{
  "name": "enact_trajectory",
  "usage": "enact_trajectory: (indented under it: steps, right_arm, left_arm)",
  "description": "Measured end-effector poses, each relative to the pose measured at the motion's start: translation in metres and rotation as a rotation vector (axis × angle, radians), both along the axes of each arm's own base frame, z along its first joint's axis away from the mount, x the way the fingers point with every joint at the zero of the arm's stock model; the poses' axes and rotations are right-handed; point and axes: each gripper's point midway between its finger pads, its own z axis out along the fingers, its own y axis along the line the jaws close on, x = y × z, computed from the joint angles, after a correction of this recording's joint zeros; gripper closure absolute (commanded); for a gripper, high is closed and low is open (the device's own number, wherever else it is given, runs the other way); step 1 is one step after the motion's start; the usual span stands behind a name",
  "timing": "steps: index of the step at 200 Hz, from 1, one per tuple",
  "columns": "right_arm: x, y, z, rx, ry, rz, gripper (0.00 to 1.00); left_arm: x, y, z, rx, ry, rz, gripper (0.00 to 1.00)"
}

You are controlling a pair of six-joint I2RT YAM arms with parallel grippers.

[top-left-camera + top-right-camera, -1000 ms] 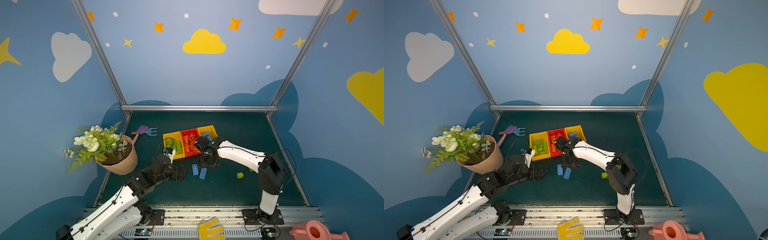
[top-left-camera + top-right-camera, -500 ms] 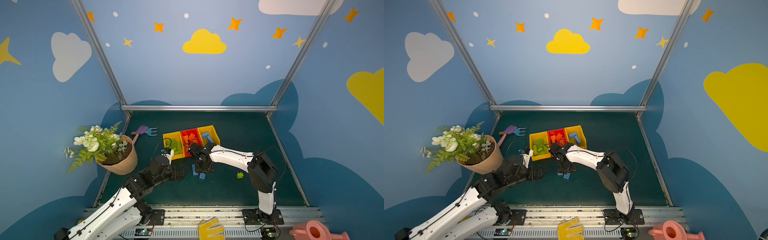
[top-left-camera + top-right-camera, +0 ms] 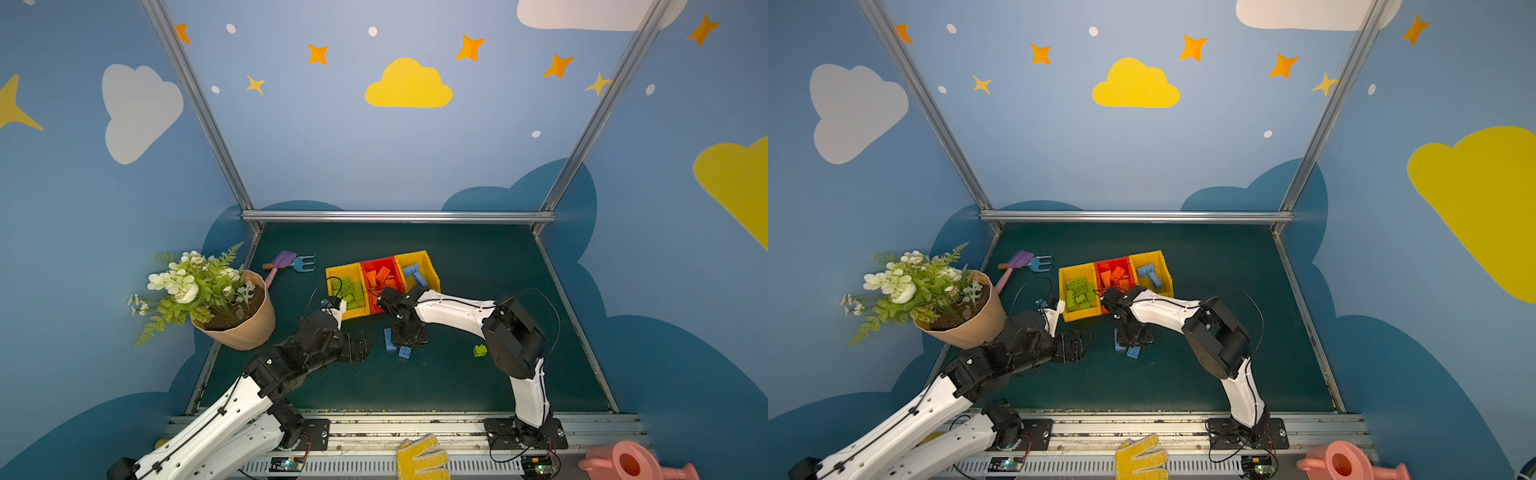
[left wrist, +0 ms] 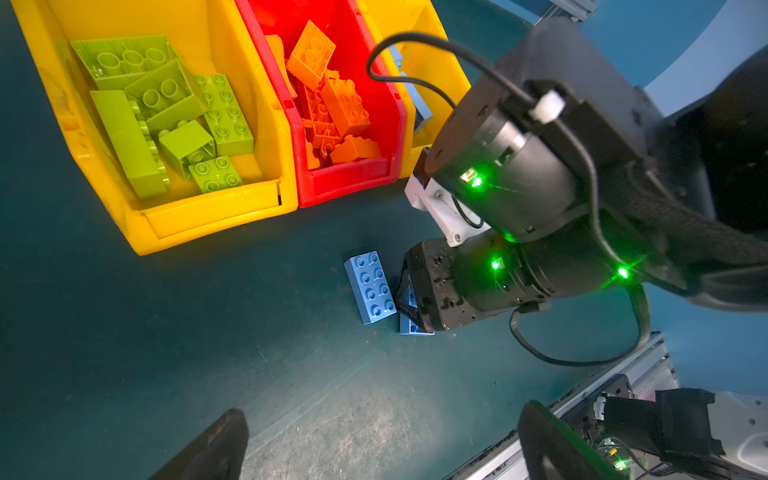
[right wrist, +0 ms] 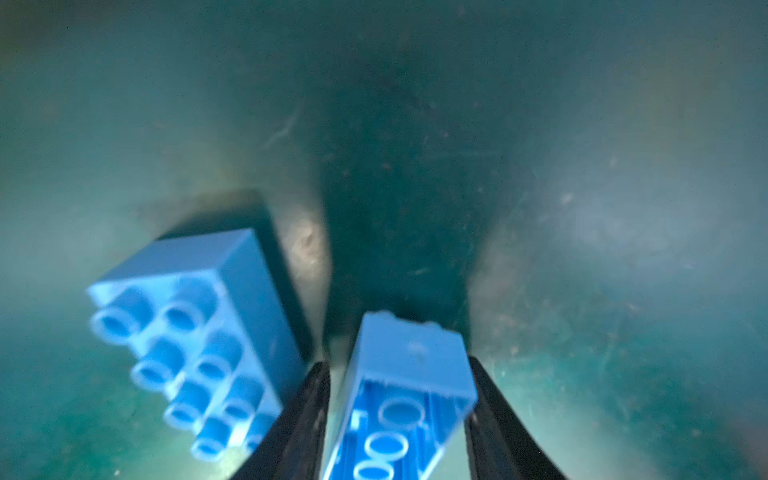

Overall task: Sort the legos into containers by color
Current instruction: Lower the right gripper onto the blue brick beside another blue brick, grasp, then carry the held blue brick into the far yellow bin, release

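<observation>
Next, my left gripper grips the studs-up blue lego on the long sides (image 3: 389, 339) (image 4: 370, 287), because the blue lego beside it is already in my right gripper.
Three joined containers stand mid-table: a yellow one (image 3: 348, 314) with lime legos, a red one (image 3: 376, 264) with orange legos, and a yellow one (image 3: 432, 272) holding light blue legos. In front of them a blue lego (image 4: 370, 286) lies studs-up. Right beside it another blue lego (image 5: 411, 374) lies upside down, askew, on the mat. My right gripper (image 5: 397, 363) points straight down and is shut on that one, a finger on each long side. My left gripper (image 4: 382, 419) hovers open and empty to the left (image 3: 370, 341). Two lime legos lie on the right, one hidden by my right arm.
A tan flower pot (image 3: 245, 328) leans at the table's left edge, close to my left arm. Purple and blue garden tools (image 3: 291, 262) lie at the back left. A yellow glove (image 3: 422, 457) and a pink watering can (image 3: 631, 463) sit off the front rail.
My right gripper came down over the two blue legos and narrowed its jaws onto the one lying upside down. The left arm stayed nearly still.
</observation>
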Motion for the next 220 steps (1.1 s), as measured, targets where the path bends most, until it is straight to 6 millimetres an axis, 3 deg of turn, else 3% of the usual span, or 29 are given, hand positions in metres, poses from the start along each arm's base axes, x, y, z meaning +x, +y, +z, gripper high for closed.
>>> enact_trajectory:
  steps: [21,42,77,95,115,144,170,220]
  right_arm:
    - [0.0,-0.004,0.0,0.003,0.012,-0.016,0.7]
    - [0.003,-0.007,0.005,0.014,0.006,-0.023,0.72]
    - [0.02,-0.018,0.047,0.063,-0.065,-0.025,0.72]
    - [0.047,-0.026,0.079,0.102,-0.136,-0.035,0.71]
    - [0.09,-0.036,0.114,0.121,-0.247,-0.047,0.71]
    - [0.146,-0.048,0.144,0.115,-0.364,-0.05,0.7]
    - [0.183,-0.053,0.139,0.079,-0.393,-0.029,0.69]
    - [0.225,-0.038,0.093,0.024,-0.347,0.045,0.65]
  left_arm:
    - [0.0,0.0,0.0,0.002,0.0,0.0,0.0]
    - [0.002,-0.002,-0.003,0.01,0.004,-0.005,0.0]
    - [0.015,-0.017,-0.008,0.04,0.024,-0.036,0.0]
    - [0.026,-0.028,-0.004,0.046,0.017,-0.06,0.0]
    - [0.037,-0.04,0.004,0.048,-0.001,-0.084,0.0]
    - [0.051,-0.053,0.01,0.066,-0.007,-0.104,0.0]
    - [0.059,-0.058,0.006,0.094,0.012,-0.103,0.0]
    - [0.062,-0.049,0.002,0.152,0.028,-0.077,0.0]
